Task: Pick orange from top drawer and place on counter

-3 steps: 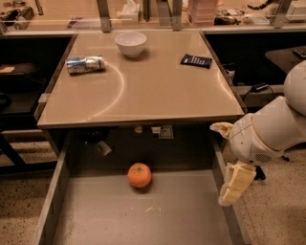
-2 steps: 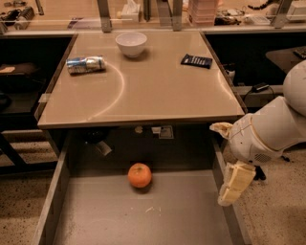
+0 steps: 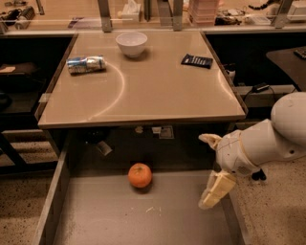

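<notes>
The orange in the open top drawer is next, and my gripper should go to it and close on the orange's side (image 3: 146,177) nearest my white arm.
The orange (image 3: 140,175) lies on the flat grey bottom of the open top drawer (image 3: 114,215), near its back, just under the counter's front edge. The beige counter (image 3: 143,86) stretches above the drawer. My gripper (image 3: 202,172) is at the right side of the drawer, over its right wall, well to the right of the orange and apart from it. Its two pale fingers (image 3: 217,189) stand spread apart with nothing between them. The white arm (image 3: 272,139) reaches in from the right.
On the counter stand a white bowl (image 3: 131,43), a crushed can lying on its side (image 3: 86,64) and a dark flat packet (image 3: 197,61). A cluttered bench with metal uprights (image 3: 165,12) runs behind. The drawer's left wall (image 3: 52,196) is low.
My gripper has shifted a little to the left and down, towards the drawer's right wall. The orange has not moved.
</notes>
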Controlling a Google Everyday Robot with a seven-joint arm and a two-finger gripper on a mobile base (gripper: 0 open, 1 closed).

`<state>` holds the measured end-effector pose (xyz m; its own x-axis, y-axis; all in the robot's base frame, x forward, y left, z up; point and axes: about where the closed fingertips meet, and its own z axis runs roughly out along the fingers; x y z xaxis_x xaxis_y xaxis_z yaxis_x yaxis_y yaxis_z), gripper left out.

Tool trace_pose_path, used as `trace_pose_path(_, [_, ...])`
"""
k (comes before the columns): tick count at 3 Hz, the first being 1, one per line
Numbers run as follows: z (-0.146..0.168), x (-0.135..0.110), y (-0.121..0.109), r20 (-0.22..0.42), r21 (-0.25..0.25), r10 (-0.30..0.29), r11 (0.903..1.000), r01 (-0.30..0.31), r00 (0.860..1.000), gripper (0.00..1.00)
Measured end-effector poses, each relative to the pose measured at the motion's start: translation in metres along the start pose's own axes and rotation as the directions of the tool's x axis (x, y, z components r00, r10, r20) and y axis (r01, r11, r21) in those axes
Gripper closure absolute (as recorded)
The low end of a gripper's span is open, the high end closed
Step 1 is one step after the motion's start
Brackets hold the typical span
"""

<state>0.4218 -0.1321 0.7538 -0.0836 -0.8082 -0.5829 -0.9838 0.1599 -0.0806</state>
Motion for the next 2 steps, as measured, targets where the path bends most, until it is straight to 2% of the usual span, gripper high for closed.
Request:
trace_pose_path(1, [0.041,-0.010,-0.013,0.157,0.007,0.019,0.9998,-0.020,0.987,0.00])
trace_pose_path(2, [0.082,-0.033,-0.018,0.279,-0.036,0.008,0.9993,0.002,0.960,0.00])
